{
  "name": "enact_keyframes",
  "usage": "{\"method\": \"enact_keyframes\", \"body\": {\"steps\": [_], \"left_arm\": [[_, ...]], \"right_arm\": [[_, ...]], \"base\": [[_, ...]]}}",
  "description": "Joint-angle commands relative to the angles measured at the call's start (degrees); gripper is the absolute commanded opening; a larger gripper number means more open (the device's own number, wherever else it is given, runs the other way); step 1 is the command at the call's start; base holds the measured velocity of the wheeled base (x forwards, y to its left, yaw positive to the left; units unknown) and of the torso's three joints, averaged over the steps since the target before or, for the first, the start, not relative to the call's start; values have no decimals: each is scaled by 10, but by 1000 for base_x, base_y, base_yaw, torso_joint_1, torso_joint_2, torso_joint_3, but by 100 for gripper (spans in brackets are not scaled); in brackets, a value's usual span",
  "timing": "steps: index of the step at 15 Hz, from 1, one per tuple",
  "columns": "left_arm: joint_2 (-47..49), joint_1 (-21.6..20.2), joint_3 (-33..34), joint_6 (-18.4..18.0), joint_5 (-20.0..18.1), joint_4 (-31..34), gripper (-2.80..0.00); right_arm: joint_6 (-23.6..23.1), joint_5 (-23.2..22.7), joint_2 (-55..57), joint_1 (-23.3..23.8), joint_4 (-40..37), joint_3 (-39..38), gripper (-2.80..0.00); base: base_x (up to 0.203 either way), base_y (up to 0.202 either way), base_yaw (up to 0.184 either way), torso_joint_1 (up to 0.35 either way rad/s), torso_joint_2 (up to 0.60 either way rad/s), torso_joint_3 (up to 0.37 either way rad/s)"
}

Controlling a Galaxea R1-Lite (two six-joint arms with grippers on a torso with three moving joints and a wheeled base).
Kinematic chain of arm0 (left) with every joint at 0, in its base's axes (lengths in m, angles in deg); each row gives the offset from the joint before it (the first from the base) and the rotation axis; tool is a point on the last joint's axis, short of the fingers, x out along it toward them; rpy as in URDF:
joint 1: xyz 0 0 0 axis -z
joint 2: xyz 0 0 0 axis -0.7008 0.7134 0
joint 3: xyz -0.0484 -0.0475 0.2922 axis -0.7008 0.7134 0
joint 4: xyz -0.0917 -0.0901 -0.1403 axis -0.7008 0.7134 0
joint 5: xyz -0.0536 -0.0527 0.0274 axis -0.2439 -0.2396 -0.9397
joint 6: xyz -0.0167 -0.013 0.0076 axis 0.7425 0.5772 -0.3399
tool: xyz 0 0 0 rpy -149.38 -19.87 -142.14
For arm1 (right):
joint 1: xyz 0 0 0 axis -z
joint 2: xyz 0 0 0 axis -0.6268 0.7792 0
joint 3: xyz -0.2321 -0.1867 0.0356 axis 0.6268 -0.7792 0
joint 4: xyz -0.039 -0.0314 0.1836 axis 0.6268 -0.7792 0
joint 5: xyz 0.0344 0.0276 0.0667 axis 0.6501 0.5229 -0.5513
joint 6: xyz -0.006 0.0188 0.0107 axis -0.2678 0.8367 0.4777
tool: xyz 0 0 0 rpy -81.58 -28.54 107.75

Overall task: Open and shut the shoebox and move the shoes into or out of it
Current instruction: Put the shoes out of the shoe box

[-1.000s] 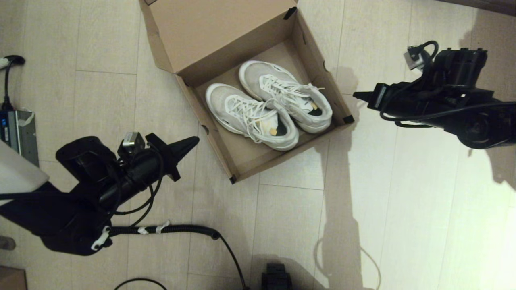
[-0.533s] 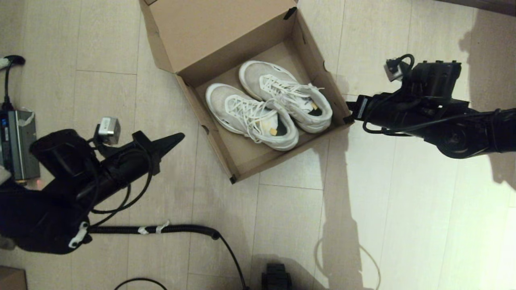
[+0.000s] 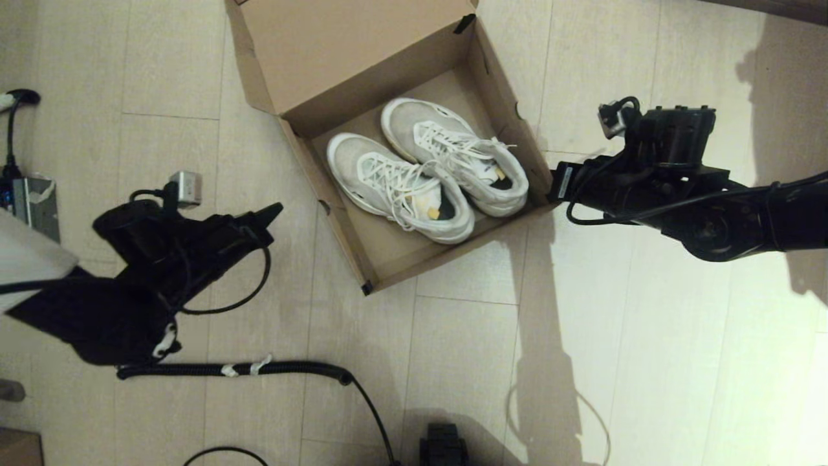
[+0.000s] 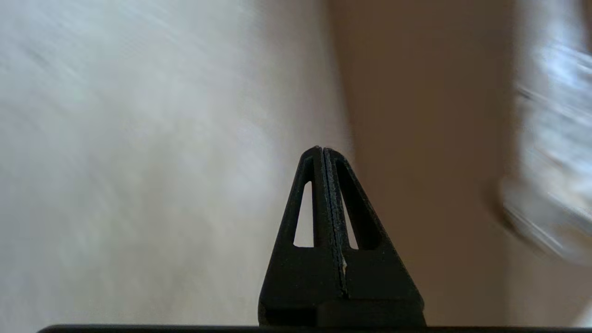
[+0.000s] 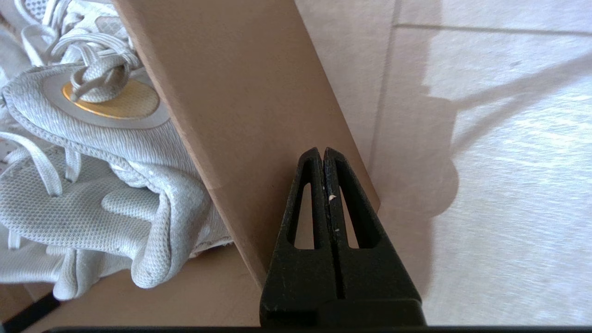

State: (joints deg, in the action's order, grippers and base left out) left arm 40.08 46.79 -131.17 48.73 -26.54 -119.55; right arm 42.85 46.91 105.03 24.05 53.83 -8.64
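Both white shoes will be picked up together by my right gripper, which will close on the touching rims of the shoes' openings [image 3: 461,189] between their heels and laces.
The brown shoebox [image 3: 501,97] stands open on the floor, its lid [image 3: 349,39] leaning back. Both white shoes [image 3: 394,188] lie side by side inside, toes toward the lid. My right gripper [image 3: 555,184] is shut and presses against the outside of the box's near right corner. In the right wrist view the shut gripper [image 5: 322,150] lies on the box's outer wall [image 5: 240,92], with a shoe's heel [image 5: 115,199] just inside. My left gripper [image 3: 275,210] is shut and hangs left of the box, apart from it. In the left wrist view the gripper [image 4: 322,149] holds nothing, with the box wall [image 4: 416,138] beyond.
A grey power unit [image 3: 32,207] and its plug sit at the far left. A black corrugated cable [image 3: 291,369] runs across the floor near me. A small cardboard scrap [image 3: 19,446] lies at the lower left corner. A black part [image 3: 443,446] pokes in at the bottom edge.
My right gripper has moved left onto the box's right corner, and the box has slid slightly left. My left arm has drawn back to the left, away from the box.
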Motion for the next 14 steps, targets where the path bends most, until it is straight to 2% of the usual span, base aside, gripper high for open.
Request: {"method": "enact_keyframes", "body": {"steps": [1, 3, 5, 10, 12, 14], "left_arm": [[59, 18, -83, -4, 47, 23, -280], [101, 40, -191, -11, 117, 68, -280], [128, 60, -269, -16, 161, 114, -280], [176, 102, -437, -19, 204, 211, -280], [192, 112, -478, -19, 218, 233, -280], [196, 117, -491, -18, 218, 242, -280]], "right_arm": [[1, -1, 0, -3, 2, -1, -280], [0, -1, -13, -3, 2, -14, -280], [1, -2, -29, -3, 2, -36, -280], [2, -6, -77, -3, 2, -129, -280], [3, -10, -89, -10, 3, -166, -280], [3, -12, -101, -20, 15, -202, -280]], "base": [[0, 0, 0, 0, 0, 0], [0, 0, 0, 0, 0, 0], [0, 0, 0, 0, 0, 0], [0, 0, 0, 0, 0, 0], [0, 0, 0, 0, 0, 0], [0, 0, 0, 0, 0, 0]]}}
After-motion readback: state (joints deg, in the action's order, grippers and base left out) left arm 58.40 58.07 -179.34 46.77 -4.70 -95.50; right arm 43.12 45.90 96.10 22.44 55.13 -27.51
